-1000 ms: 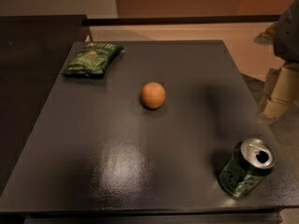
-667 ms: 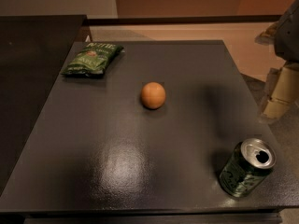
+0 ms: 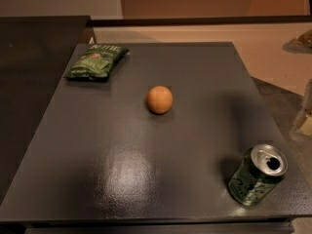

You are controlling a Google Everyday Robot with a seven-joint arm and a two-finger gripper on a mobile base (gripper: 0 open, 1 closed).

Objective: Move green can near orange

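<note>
I should grip the upper half of the green can (image 3: 256, 171), just below its silver top, to put it near the orange.
The green can (image 3: 257, 175) stands upright near the front right corner of the dark grey table (image 3: 122, 179), its silver top open. The orange (image 3: 160, 99) sits near the table's middle, well to the left of and behind the can. Of my gripper (image 3: 307, 112), only a pale sliver shows at the right edge of the camera view, beyond the table's right side. It is apart from the can and holds nothing that I can see.
A flat green chip bag (image 3: 96, 61) lies at the table's back left corner. A dark counter (image 3: 29, 82) adjoins the table on the left. The floor (image 3: 278, 106) drops away past the table's right edge.
My gripper has drawn away to the right, so that most of it has left the view. The can, orange and chip bag have not moved.
</note>
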